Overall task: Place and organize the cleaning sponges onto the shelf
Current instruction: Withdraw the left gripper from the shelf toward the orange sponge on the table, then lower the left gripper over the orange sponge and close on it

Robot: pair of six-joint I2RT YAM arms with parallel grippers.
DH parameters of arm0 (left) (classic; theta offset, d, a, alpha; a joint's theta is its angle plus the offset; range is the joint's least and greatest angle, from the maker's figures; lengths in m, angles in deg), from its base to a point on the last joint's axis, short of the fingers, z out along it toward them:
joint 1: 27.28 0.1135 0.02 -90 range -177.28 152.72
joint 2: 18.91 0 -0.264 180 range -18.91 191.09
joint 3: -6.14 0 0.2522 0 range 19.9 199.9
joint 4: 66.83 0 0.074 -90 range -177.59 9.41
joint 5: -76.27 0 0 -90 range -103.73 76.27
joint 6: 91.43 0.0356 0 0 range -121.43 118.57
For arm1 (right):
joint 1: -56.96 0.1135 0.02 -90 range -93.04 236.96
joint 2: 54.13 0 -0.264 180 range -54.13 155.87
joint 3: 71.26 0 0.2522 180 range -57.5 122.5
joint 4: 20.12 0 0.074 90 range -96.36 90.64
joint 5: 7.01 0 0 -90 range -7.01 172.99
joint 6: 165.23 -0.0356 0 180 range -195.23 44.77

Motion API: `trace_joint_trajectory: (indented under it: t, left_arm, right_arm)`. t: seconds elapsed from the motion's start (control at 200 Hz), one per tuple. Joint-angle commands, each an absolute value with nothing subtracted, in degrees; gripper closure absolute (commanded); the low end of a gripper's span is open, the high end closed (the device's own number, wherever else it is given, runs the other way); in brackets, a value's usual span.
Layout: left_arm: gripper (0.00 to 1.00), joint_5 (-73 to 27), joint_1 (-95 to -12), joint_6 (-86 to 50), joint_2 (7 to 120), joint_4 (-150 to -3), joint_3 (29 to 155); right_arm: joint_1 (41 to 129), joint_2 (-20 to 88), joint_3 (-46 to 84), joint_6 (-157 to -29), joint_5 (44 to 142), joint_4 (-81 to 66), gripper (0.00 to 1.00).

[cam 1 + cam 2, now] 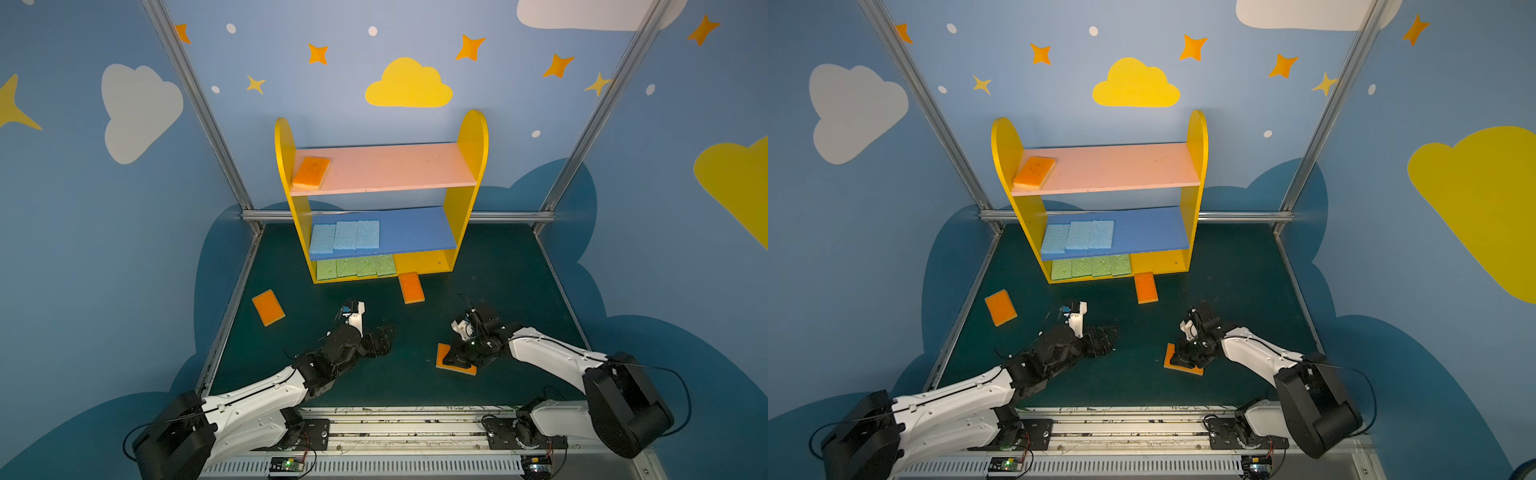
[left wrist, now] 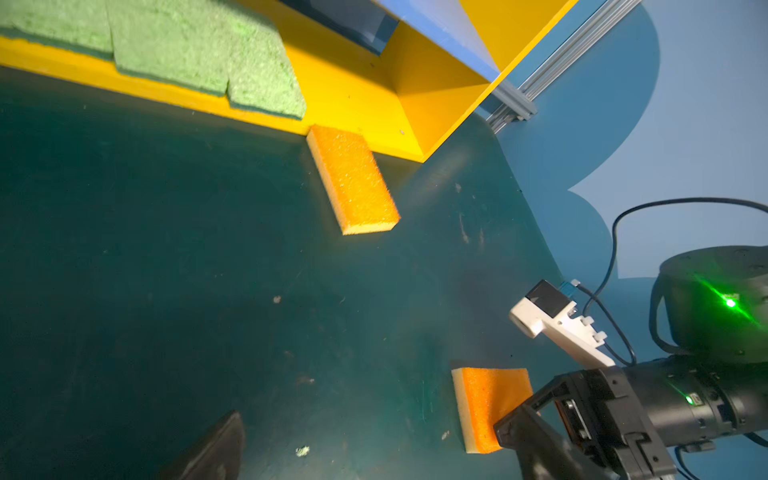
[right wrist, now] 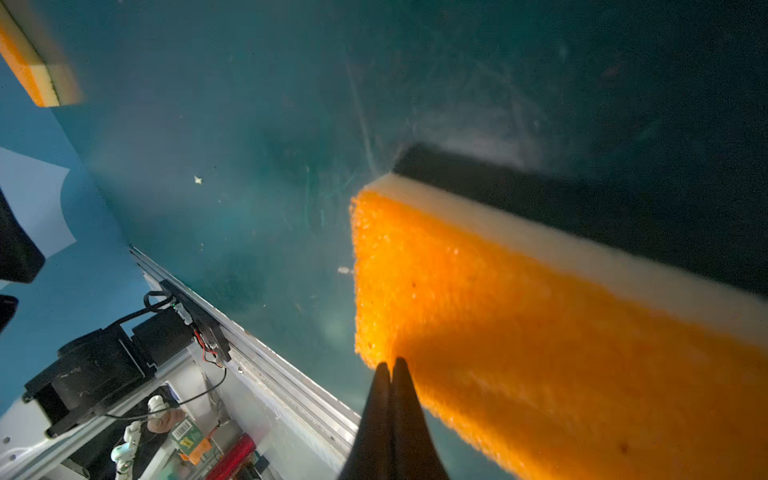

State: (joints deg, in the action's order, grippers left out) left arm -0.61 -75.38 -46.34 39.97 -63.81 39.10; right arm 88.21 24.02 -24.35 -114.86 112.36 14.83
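My left gripper is to grab the orange sponge under my right gripper next, by the sponge's short side [image 1: 439, 352] [image 2: 461, 393] farthest from my right gripper.
The shelf [image 1: 471, 137] stands at the back. An orange sponge [image 1: 311, 171] lies on its pink board, three light blue sponges [image 1: 345, 236] on the blue board, and several green sponges [image 1: 355, 267] on the bottom board. Three orange sponges are on the mat: one at the left [image 1: 268, 307], one against the shelf's front [image 1: 411, 287] and one at the front right [image 1: 442, 361] [image 3: 540, 353]. My right gripper [image 1: 451, 355] [image 3: 390, 365] is shut, its tips on that sponge's orange face near a corner, with nothing showing between them. My left gripper [image 1: 384, 338] hangs open over bare mat.
Dark green mat [image 1: 415, 386] is bounded by blue walls and aluminium posts [image 1: 199, 108]. A metal rail [image 1: 415, 428] with both arm bases runs along the front edge. Both left fingers [image 2: 216, 449] show in the left wrist view.
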Motion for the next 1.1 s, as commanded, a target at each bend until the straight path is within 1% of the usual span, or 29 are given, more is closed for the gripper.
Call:
trace_joint_trajectory:
  t: [0.0, 0.125, 0.29, 0.335, 0.425, 0.466, 0.526, 0.571, 0.621, 0.706, 0.791, 0.881, 0.991, 1.096]
  left_arm:
    - [0.0, -0.46, -75.54, -47.55, 40.18, -62.98, 37.54]
    - [0.01, 0.01, -75.53, -48.79, 39.3, -64.35, 36.27]
    - [0.04, 0.28, -75.45, -48.71, 35.09, -69.8, 35.89]
    - [0.1, 0.56, -75.45, -48.82, 33.16, -71.69, 35.63]
    - [0.29, 0.7, -75.36, -48.96, 29.26, -72.96, 34.18]
    - [0.35, 0.64, -75.29, -48.36, 28.23, -72.12, 33.43]
    - [0.43, -0.2, -75.14, -47.18, 27.83, -72.65, 34.13]
    - [0.46, -1.22, -75.14, -46.67, 28.76, -74.18, 35.75]
    - [0.46, -3.02, -75.19, -46.25, 30.97, -75.55, 38.15]
    - [0.42, -8.89, -75.2, -44.25, 37.16, -75.52, 42.5]
    - [0.37, -14.95, -75.44, -43.84, 45.11, -72.24, 46.31]
    - [0.35, -20.16, -75.93, -44.0, 53.51, -68.46, 50.34]
    - [0.35, -23.71, -77.34, -43.88, 61.52, -66.05, 55.05]
    - [0.34, -26.63, -78.56, -44.56, 67.23, -63.57, 58.14]
  right_arm:
    - [90.98, 27.88, -23.59, -117.76, 113.31, 7.0, 1.0]
    - [94.79, 35.48, -19.22, -119.06, 113.98, 3.0, 1.0]
    - [99.29, 44.81, -7.99, -119.48, 116.09, 0.92, 1.0]
    - [99.98, 46.3, -5.47, -119.06, 116.54, 1.38, 1.0]
    - [100.39, 46.85, -1.68, -117.59, 116.32, 3.76, 1.0]
    - [100.2, 46.17, -0.52, -116.52, 115.56, 5.47, 1.0]
    - [99.46, 44.55, 0.48, -114.9, 114.86, 8.06, 1.0]
    - [98.35, 43.15, 0.52, -114.01, 114.87, 9.58, 1.0]
    - [96.37, 41.37, -0.3, -113.31, 115.41, 11.03, 1.0]
    - [91.48, 37.11, -3.97, -113.01, 117.78, 11.27, 1.0]
    - [86.01, 31.48, -7.6, -111.78, 118.77, 13.14, 1.0]
    - [80.34, 25.52, -9.88, -109.24, 118.3, 17.55, 1.0]
    - [72.7, 19.28, -11.65, -106.26, 119.01, 22.79, 0.94]
    - [65.21, 15.41, -13.64, -104.36, 122.17, 24.67, 0.88]
